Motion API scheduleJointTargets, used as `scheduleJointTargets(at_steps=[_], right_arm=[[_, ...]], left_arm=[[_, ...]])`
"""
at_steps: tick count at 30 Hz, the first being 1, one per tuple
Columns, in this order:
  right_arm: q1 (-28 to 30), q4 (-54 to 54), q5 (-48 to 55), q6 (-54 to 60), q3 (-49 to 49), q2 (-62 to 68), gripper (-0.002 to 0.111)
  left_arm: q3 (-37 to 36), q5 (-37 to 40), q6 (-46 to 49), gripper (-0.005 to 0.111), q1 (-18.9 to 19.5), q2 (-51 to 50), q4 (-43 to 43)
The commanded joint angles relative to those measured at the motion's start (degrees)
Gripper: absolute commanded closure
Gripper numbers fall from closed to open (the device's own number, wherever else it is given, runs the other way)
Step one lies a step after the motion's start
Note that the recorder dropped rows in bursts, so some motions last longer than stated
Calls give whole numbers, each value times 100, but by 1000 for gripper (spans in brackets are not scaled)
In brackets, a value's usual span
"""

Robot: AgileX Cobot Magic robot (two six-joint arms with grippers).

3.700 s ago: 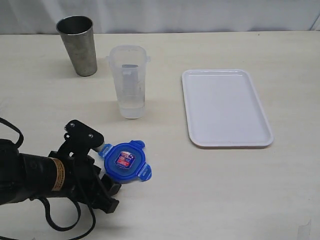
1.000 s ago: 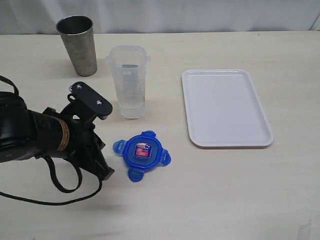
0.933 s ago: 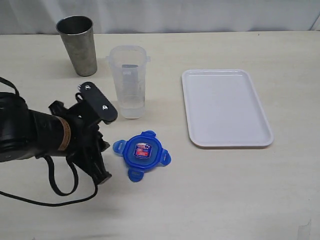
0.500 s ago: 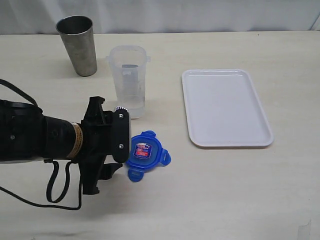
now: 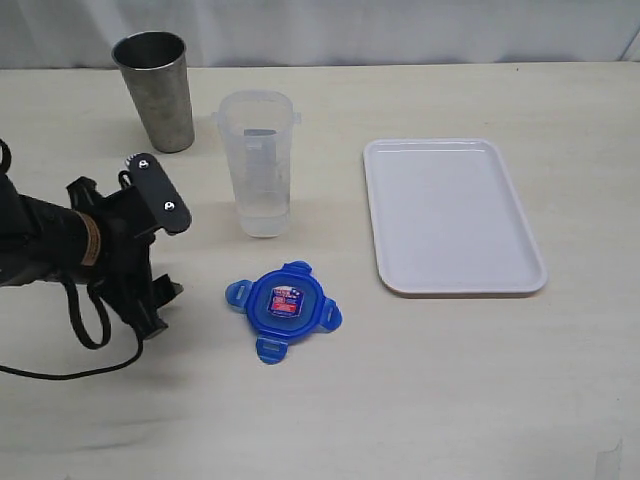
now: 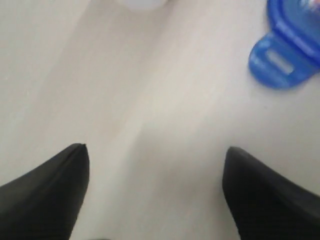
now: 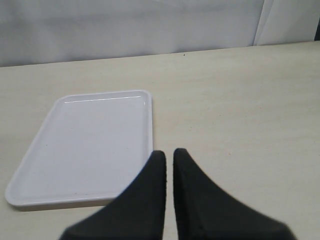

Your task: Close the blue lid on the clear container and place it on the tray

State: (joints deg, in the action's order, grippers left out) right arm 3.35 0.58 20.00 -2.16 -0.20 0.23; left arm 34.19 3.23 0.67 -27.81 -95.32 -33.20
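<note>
I will next move my left gripper to the blue lid's flap (image 5: 238, 294) (image 6: 278, 62) that points toward the open fingers and close it there.
The blue lid (image 5: 283, 308) lies flat on the table with its label up, in front of the clear container (image 5: 257, 160), which stands upright and uncovered. The white tray (image 5: 452, 215) sits to their right with nothing on it. My left gripper (image 5: 168, 272) hovers left of the lid, open and holding nothing. In the left wrist view its jaws (image 6: 155, 150) are wide apart over bare table, with one flap of the blue lid (image 6: 282, 60) off to one side. My right gripper (image 7: 169, 152) is shut and empty near the tray (image 7: 90, 145); the exterior view does not show it.
A dull steel cup (image 5: 156, 88) stands at the back left, beside the clear container. The left arm's cable (image 5: 90, 350) loops onto the table near the front left.
My left gripper, which was up against the lid half a second ago, has drawn back to the left with its jaws open. The lid lies still and the right gripper has not moved.
</note>
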Motion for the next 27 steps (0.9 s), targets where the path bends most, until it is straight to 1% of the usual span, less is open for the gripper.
scheduleJointTargets(at_steps=[1, 2, 3, 4, 6, 7, 8, 9, 10, 11, 13, 14, 16, 17, 18, 19, 20, 21, 22, 23, 27], right_arm=[[44, -8, -15, -5, 20, -23, 103], [44, -8, -15, -5, 20, -23, 103], [44, -8, -15, -5, 20, -23, 103], [44, -8, -15, -5, 20, -23, 103], [44, -8, -15, -5, 20, -23, 103], [44, -8, -15, -5, 20, -23, 103], [44, -8, -15, -5, 20, -23, 103], [44, -8, -15, -5, 20, -23, 103], [44, -8, -15, -5, 20, -23, 103], [44, -8, -15, -5, 20, -23, 103], [44, -8, -15, -5, 20, -23, 103], [44, -8, -15, -5, 20, -23, 103], [44, -8, -15, -5, 20, -23, 103], [44, -8, -15, -5, 20, -23, 103], [44, -8, -15, -5, 20, -23, 103], [44, -8, -15, -5, 20, -23, 103], [44, -8, -15, -5, 20, -23, 103], [44, -8, -15, -5, 20, -23, 103], [44, -8, -15, -5, 20, -23, 103], [44, -8, -15, -5, 20, -23, 103], [44, -8, -15, -5, 20, -23, 103]], left_arm=[[21, -42, -215, 37, 153, -15, 127], [37, -680, -500, 37, 242, -15, 245], [59, -751, -524, 37, 257, -15, 232], [169, -446, -513, 37, 257, -15, 216], [329, 399, -202, 37, 242, -15, 131], [383, 789, 182, 37, 242, -15, 236], [444, 1015, 589, 37, 242, -15, 557], [562, 1242, 1136, 37, 307, -15, 1194], [706, 1479, 1916, 37, 370, -15, 1863], [911, 2007, 3109, 37, 473, -15, 2996], [1228, 2924, 5040, 37, 641, -15, 4593], [1355, 3260, 5852, 37, 723, -15, 5284], [1457, 3853, 8232, 37, 904, -15, 6831], [1457, 3928, 9288, 37, 950, -15, 7393], [1399, 3939, 10459, 37, 968, -20, 7776], [1321, 3886, 11355, 37, 968, -29, 8054], [1259, 3715, 11865, 37, 968, -33, 8199], [1181, 3333, 12136, 37, 968, -51, 8345], [1124, 3018, 12153, 37, 968, -83, 8457], [1100, 2878, 12142, 37, 968, -128, 8524], [1120, 2955, 12207, 37, 968, -484, 8307]])
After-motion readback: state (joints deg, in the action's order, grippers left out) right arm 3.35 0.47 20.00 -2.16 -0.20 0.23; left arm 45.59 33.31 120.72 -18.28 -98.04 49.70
